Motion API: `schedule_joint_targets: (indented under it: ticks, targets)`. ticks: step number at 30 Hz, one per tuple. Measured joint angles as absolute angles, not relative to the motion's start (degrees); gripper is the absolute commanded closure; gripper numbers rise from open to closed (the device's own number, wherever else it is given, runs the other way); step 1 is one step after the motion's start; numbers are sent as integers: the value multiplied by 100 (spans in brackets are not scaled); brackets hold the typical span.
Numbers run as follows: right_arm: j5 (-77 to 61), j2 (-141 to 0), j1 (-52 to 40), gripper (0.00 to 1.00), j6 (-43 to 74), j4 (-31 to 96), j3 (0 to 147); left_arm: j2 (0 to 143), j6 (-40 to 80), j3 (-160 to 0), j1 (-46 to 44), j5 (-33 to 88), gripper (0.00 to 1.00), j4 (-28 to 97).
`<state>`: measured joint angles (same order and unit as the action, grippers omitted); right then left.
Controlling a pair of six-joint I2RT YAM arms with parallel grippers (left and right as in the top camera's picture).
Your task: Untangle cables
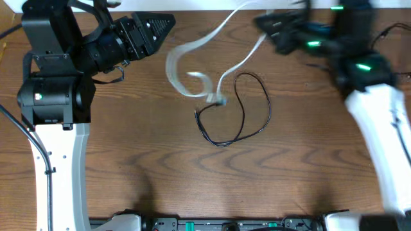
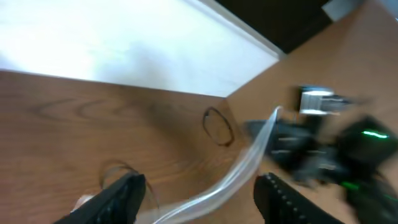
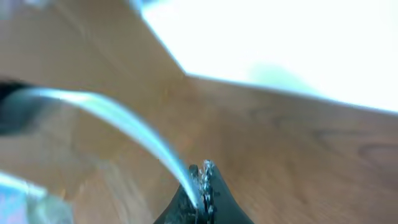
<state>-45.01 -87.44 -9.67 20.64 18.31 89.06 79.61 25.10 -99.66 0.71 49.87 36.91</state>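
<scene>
My right gripper sets the white cable next on the wood (image 1: 403,96) beside the black cable behind my right arm.
A white cable (image 1: 171,69) runs blurred from the table's far edge down in loops to the middle, where it meets the thin black cable (image 1: 221,142), which lies in a loop on the wood. My right gripper (image 1: 262,25), blurred at the back right, is shut on the white cable (image 3: 124,121), which leaves its closed jaws (image 3: 203,177) to the upper left. My left gripper (image 1: 167,24) hovers at the back left, open. In the left wrist view the white cable (image 2: 249,165) passes between its fingers (image 2: 200,182) without touching them, and the black cable (image 2: 217,127) lies beyond.
The wooden table (image 1: 128,160) ends at a white surface (image 2: 112,43) along its far edge. The right arm's white link (image 1: 385,141) crosses the right side. The left arm's base (image 1: 54,96) stands at the front edge, left of the middle.
</scene>
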Motion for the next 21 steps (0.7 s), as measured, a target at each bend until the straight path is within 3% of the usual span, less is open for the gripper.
schedule_joint_targets:
  ticks: [9, 15, 21]
  targets:
    - [-4344, -7732, 847, 99, 2434, 2995, 9026, 7961, 2156, -9966, 71, 4654, 37, 3846]
    - [-3144, -7872, 1962, 99, 1959, 4545, 9026, 7959, 2091, -9966, 71, 4578, 37, 3852]
    - [-1979, -7999, 3065, 99, 1463, 5002, 9026, 7961, 2091, -9966, 71, 4547, 37, 3854]
